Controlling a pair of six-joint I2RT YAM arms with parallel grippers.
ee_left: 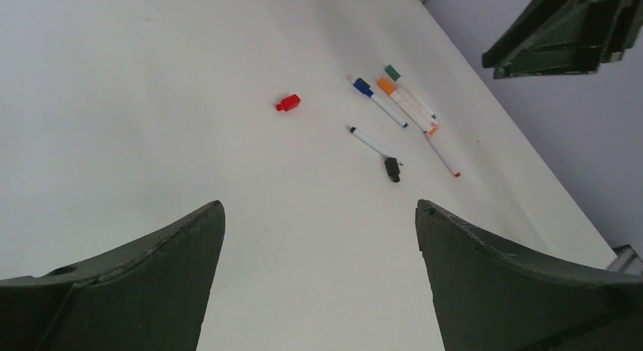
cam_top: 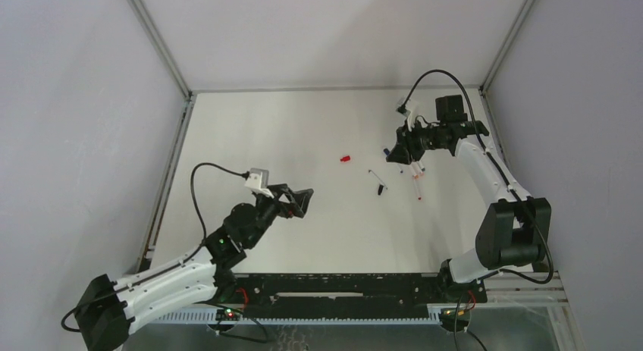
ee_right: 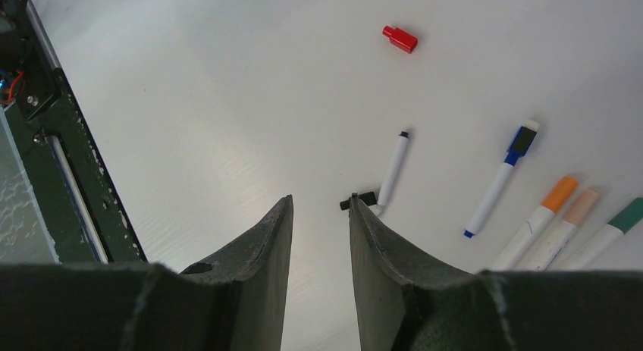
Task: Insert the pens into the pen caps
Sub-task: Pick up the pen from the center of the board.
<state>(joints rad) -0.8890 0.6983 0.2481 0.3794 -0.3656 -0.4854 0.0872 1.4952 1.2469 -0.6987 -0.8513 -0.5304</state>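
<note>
The robot's right gripper needs to next go to the uncapped black-tipped pen and close on the pen's body (cam_top: 373,174) (ee_right: 399,151) just behind its black tip.
A loose red cap (cam_top: 346,159) lies mid-table; it also shows in the left wrist view (ee_left: 288,102) and the right wrist view (ee_right: 399,39). An uncapped black-tipped pen (ee_right: 393,169) lies beside a loose black cap (ee_right: 359,202). Pens capped in blue (ee_right: 500,180), orange (ee_right: 540,217) and green (ee_right: 610,231) lie side by side. A red-tipped uncapped pen (ee_left: 443,157) lies near them. My right gripper (ee_right: 320,199) hovers above the pens, its jaws a narrow gap apart and empty. My left gripper (ee_left: 319,203) is wide open and empty, well short of the pens.
The white table (cam_top: 303,123) is walled by grey panels on the left, back and right. A black rail (cam_top: 341,286) runs along the near edge between the arm bases. The right gripper's body (ee_left: 565,29) shows at the top right of the left wrist view.
</note>
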